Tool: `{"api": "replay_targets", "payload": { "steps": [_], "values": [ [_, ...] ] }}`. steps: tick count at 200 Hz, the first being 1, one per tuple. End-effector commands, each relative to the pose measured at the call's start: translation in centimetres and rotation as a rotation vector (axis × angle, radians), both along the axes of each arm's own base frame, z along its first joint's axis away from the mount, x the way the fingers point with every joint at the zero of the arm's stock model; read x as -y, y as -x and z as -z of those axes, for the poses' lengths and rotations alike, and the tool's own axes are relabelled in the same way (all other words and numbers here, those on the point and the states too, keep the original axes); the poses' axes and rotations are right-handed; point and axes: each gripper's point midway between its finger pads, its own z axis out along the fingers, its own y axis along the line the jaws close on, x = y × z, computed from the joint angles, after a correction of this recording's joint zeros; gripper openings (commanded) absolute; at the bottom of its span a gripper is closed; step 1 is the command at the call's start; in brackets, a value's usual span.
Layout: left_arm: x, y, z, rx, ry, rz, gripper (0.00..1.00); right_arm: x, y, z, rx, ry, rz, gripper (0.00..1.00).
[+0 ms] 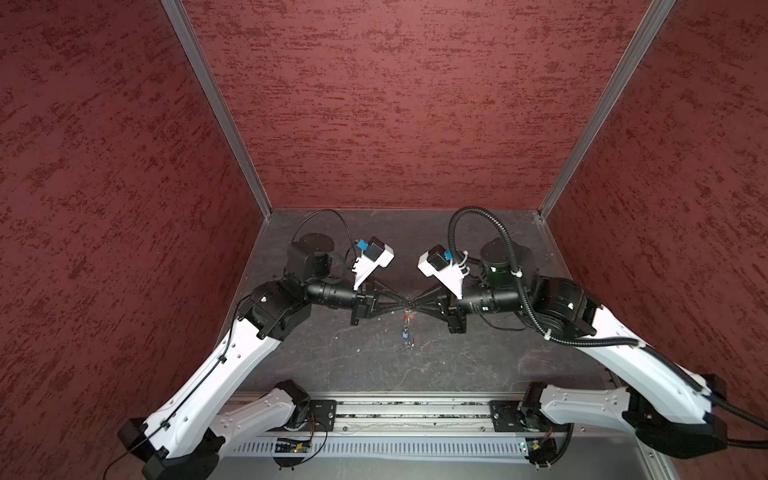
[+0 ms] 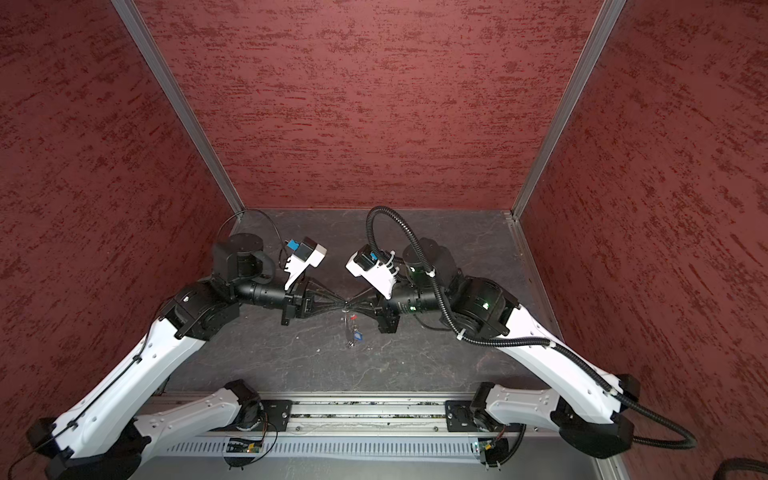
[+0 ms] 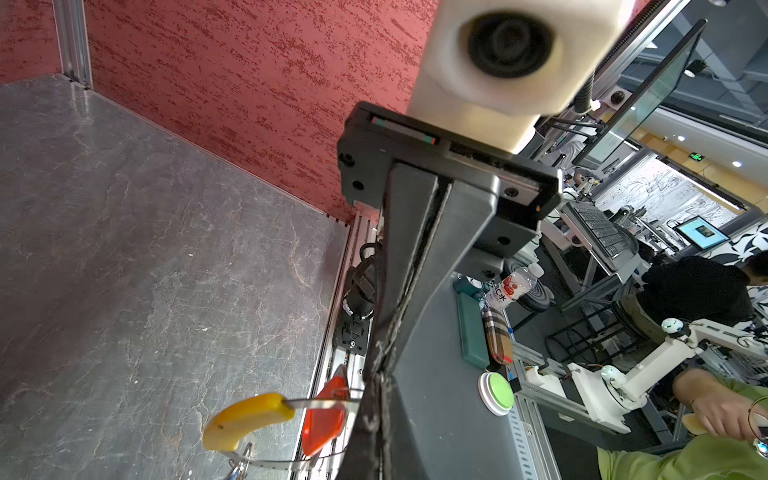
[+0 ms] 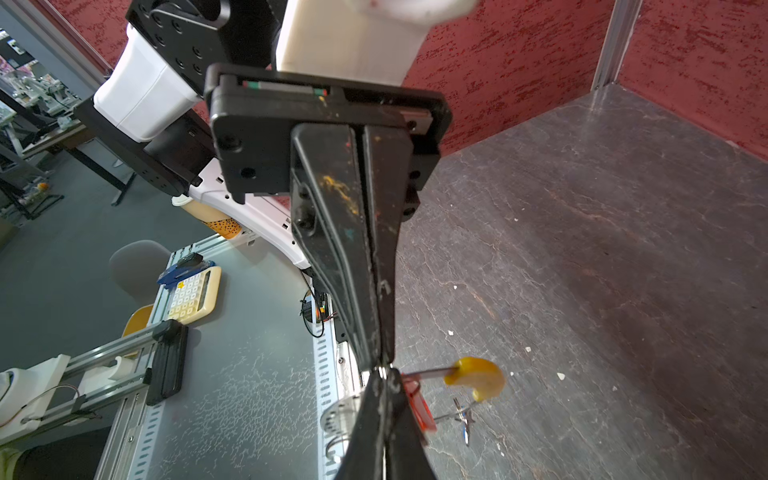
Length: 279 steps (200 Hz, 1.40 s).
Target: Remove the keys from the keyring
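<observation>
I need to keep the band in my left gripper while my right gripper opens and takes the red-orange tag (image 3: 325, 416), since both grippers pinch the keyring's band at the same spot.
Both grippers meet tip to tip above the middle of the table in both top views. The keyring is a thin silver band with a curved yellow section (image 3: 249, 415) (image 4: 478, 379). My left gripper (image 1: 404, 306) (image 3: 374, 384) is shut, and the band runs into its fingers. My right gripper (image 1: 414, 308) (image 4: 384, 376) is shut on the band from the opposite side. The red-orange tag (image 3: 324, 415) (image 4: 420, 406) (image 1: 411, 317) hangs just beside the fingertips. The blue tag (image 1: 405, 333) (image 2: 358, 335) and the small keys (image 4: 466, 419) dangle lower, above the table.
The dark stone-patterned table (image 1: 478, 353) is enclosed by red walls (image 1: 395, 104) at the back and both sides. A metal rail (image 1: 411, 411) carrying the arm bases runs along the front edge. A black hose (image 1: 511, 266) loops over the right arm.
</observation>
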Motion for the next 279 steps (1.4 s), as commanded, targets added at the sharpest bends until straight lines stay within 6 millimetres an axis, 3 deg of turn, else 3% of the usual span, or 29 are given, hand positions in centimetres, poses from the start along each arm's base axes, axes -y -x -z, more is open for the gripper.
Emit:
{"api": "replay_targets", "payload": {
  "steps": [1,30,48,60,117,188,279],
  "values": [
    [0.2,0.9,-1.1,0.037,0.027,0.035,0.0,-0.4,-0.7,-2.5,0.068,-0.065,0.017,0.0],
    [0.3,0.4,-1.3,0.079,0.04,-0.005,0.0,-0.5,-0.6,-3.2,0.079,-0.104,0.011,0.0],
    [-0.1,0.1,-2.0,0.145,0.081,-0.049,0.0,0.0,-0.9,-4.0,0.112,-0.14,0.045,0.27],
    [-0.4,0.1,-2.7,0.182,0.118,-0.07,0.0,0.4,-1.0,-4.5,0.14,-0.171,0.065,0.37],
    [-0.9,0.1,-5.4,0.301,0.269,-0.113,0.0,1.0,0.6,-6.0,0.211,-0.429,0.021,0.53],
    [-1.4,0.9,-6.8,0.342,0.383,-0.11,0.0,0.9,1.2,-5.4,0.2,-0.507,-0.014,0.55],
    [-1.7,0.7,-6.8,0.34,0.397,-0.139,0.0,-0.1,1.5,-4.0,0.152,-0.467,-0.062,0.29]
  ]
}}
